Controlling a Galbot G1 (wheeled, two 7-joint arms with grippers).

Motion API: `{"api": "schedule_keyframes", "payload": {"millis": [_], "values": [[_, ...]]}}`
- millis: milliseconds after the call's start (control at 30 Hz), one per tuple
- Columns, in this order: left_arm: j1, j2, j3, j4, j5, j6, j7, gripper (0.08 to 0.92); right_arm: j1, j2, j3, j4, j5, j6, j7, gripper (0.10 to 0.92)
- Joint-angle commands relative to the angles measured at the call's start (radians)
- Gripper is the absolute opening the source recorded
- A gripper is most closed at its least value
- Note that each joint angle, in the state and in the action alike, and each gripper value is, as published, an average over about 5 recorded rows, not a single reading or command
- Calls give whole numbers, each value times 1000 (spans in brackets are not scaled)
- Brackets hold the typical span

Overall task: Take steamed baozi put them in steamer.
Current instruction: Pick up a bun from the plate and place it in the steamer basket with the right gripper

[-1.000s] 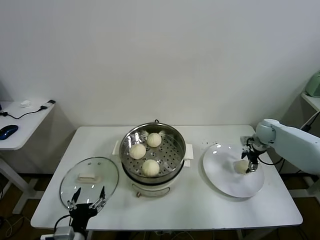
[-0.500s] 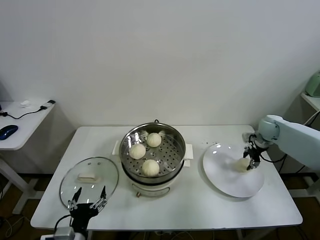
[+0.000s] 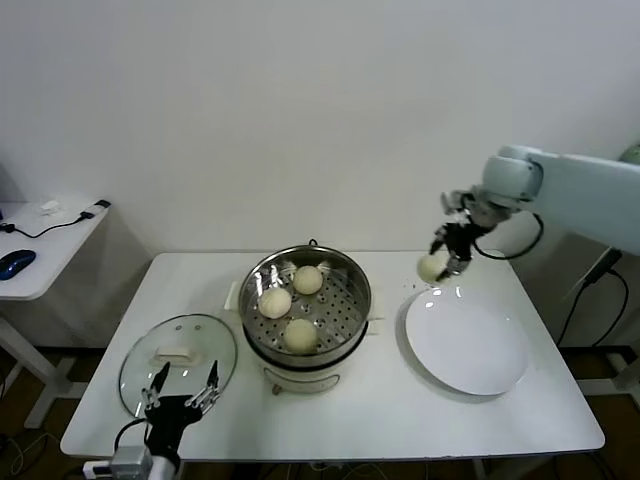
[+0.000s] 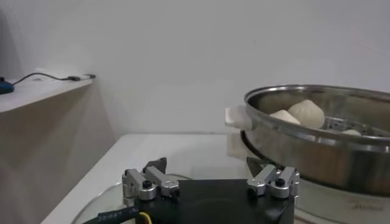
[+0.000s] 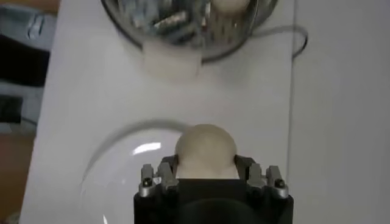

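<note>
The robot's right gripper needs to release the baozi, now in the air over the white plate's rim, on the bare side of the steamer tray (image 3: 338, 307) (image 5: 184, 22) nearest the white plate.
The steel steamer (image 3: 352, 272) on its white base stands mid-table with three baozi on its perforated tray: one at the back (image 3: 308, 279), one at the left (image 3: 275, 302), one at the front (image 3: 300, 335). My right gripper (image 3: 442, 258) is shut on the fourth baozi (image 3: 432, 267) and holds it in the air above the far left rim of the white plate (image 3: 470, 350), to the right of the steamer. The right wrist view shows that baozi (image 5: 205, 150) between the fingers, with the steamer (image 5: 183, 24) beyond. My left gripper (image 3: 178, 393) is open and idle at the table's front left.
The glass lid (image 3: 150, 365) with a white handle lies at the table's front left, under the left gripper. The plate is bare. A side desk (image 3: 40, 250) with a mouse stands off to the left. The steamer (image 4: 317, 143) looms close in the left wrist view.
My right gripper has lifted the baozi off the plate and carried it up and left toward the steamer. The left arm has barely moved.
</note>
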Motion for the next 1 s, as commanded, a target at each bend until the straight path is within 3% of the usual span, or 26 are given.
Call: {"api": "schedule_keyframes", "payload": {"millis": [33,600,1000], "values": [[0,3,2,-7,-4,-1,-1,823,209,267,-48,228,408,-160,154,636],[15,4,-5,-13,-12,3,6,823,-198,387,-39,-62,152,-181,228,636],[10,6,-5,-15,-51,19,11,823,-239,390,-24,-98,113,-172,228,636]]}}
